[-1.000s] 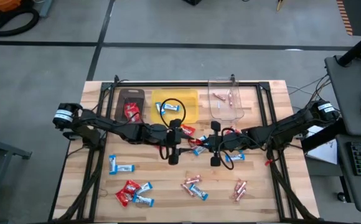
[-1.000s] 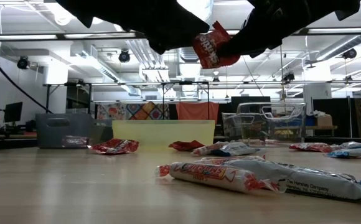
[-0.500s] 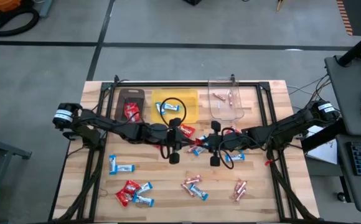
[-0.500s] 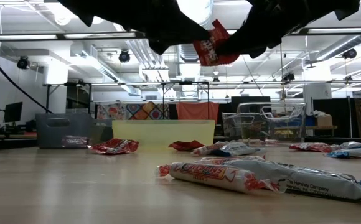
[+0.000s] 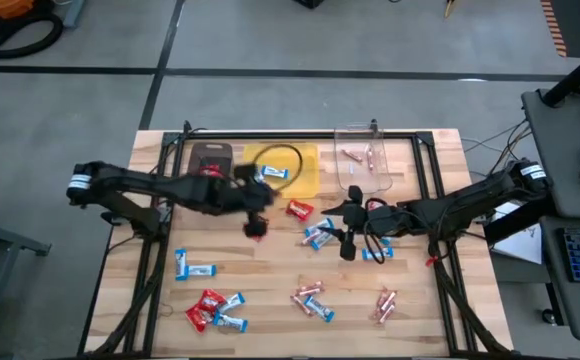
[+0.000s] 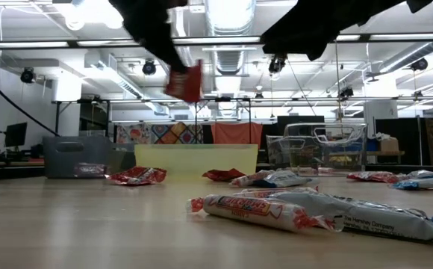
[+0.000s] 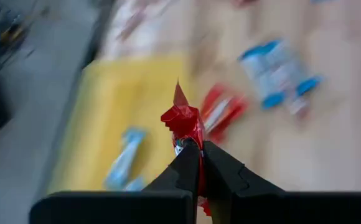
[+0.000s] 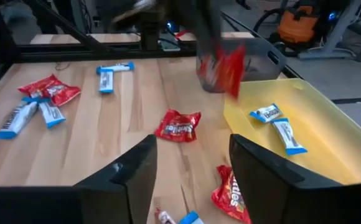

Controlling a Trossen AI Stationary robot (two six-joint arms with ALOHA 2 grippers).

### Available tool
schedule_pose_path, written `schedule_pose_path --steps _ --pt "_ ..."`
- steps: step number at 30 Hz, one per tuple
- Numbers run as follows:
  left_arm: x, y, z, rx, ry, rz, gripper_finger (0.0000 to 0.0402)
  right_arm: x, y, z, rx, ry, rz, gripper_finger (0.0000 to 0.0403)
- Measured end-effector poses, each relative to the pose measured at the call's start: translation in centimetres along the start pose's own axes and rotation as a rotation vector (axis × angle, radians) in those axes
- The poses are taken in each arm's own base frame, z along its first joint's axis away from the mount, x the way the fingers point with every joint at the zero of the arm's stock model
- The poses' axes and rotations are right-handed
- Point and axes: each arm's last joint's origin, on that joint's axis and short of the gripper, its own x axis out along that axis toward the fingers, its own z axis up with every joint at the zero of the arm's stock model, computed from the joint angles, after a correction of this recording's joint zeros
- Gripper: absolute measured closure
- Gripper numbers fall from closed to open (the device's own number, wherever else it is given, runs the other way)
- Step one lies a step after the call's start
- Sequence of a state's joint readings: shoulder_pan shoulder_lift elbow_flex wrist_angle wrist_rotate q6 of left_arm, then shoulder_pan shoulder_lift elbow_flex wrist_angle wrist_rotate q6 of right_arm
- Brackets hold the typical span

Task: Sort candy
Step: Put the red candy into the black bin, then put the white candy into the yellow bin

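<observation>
Next, I set the red candy packet with my left gripper on the red packets in the brown bin [image 5: 212,175].
My left gripper [image 5: 258,224] is shut on a red candy packet [image 7: 185,119] above the table's middle, just near of the yellow bin [image 5: 282,166]. The packet also shows high over the table in the low view [image 6: 185,81]. My right gripper [image 5: 347,228] stands open to the right of it, nothing between its fingers [image 8: 132,176]. Loose candy lies on the table: red packets, blue-and-white bars [image 5: 318,236] and pink sticks [image 5: 308,298]. The brown bin [image 5: 210,166] holds red packets, and the clear bin [image 5: 362,166] holds pink sticks. My left gripper pinches the red packet between its two fingers [image 7: 190,163], at one end of the wrapper [image 7: 193,138]. The fingers slant down from the table's left. The packet's crumpled free end sticks out past the fingertips, lifted clear of the table.
Blue-and-white bars lie in the yellow bin [image 8: 274,127]. A cluster of red packets and blue bars [image 5: 214,311] lies near the front left, with two more bars [image 5: 192,268] behind it. Pink sticks [image 5: 385,303] lie at the front right. A black frame [image 5: 300,133] runs around the table.
The red packet hung between both grippers above the middle. My left gripper has shut on it, my right gripper has let it go, and my left gripper has carried it toward the table's left, tipping downward as it went.
</observation>
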State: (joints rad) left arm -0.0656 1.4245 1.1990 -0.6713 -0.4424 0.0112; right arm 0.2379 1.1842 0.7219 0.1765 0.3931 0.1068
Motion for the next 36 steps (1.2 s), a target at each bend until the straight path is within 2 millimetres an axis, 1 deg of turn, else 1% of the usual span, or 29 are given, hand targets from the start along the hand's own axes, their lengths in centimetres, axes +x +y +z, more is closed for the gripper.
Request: schedule_pose_path --steps 3,5,7,9,12,14,17,20,23,25,28,36 --pt "-1.7 3.2 -1.1 -0.035 0.126 0.126 0.0401 0.0 0.0 0.0 -0.001 0.003 0.007 0.0207" --pt "-2.4 5.7 -2.1 -0.101 0.196 0.186 0.0401 0.1 0.1 -0.1 0.001 0.008 0.007 0.0208" --pt "-2.4 8.2 -3.6 -0.183 0.254 0.222 0.0402 0.2 0.1 -0.3 0.004 0.022 0.006 0.0208" --pt "-1.9 10.6 -5.5 -0.272 0.31 0.215 0.0402 0.2 0.1 -0.4 0.014 0.03 0.004 0.0208" --pt "-0.2 13.9 -9.0 -0.409 0.387 0.137 0.0402 0.2 0.0 -0.6 0.036 0.047 0.001 0.0209" --pt "0.9 15.7 -11.4 -0.513 0.407 0.065 0.0402 0.2 0.0 -0.7 0.042 0.059 0.0 0.0209" --pt "2.6 17.7 -14.6 -0.64 0.395 -0.024 0.0401 0.2 0.0 -0.8 0.052 0.069 -0.002 0.0209" --pt "3.6 19.2 -16.7 -0.721 0.388 -0.008 0.0401 0.2 0.0 -0.8 0.052 0.069 -0.002 0.0209" --pt "4.2 19.9 -18.0 -0.749 0.425 0.004 0.0401 0.2 0.0 -0.8 0.056 0.068 -0.002 0.0209" --pt "4.5 20.2 -18.2 -0.745 0.424 0.007 0.0397 0.2 0.0 -0.8 0.064 0.069 -0.003 0.0209" --pt "4.7 20.3 -18.2 -0.729 0.424 0.007 0.0379 0.2 0.0 -0.7 0.076 0.067 -0.003 0.0209" --pt "4.1 21.0 -17.3 -0.723 0.388 0.034 0.0309 0.2 0.0 -0.7 0.093 0.068 -0.003 0.0209"
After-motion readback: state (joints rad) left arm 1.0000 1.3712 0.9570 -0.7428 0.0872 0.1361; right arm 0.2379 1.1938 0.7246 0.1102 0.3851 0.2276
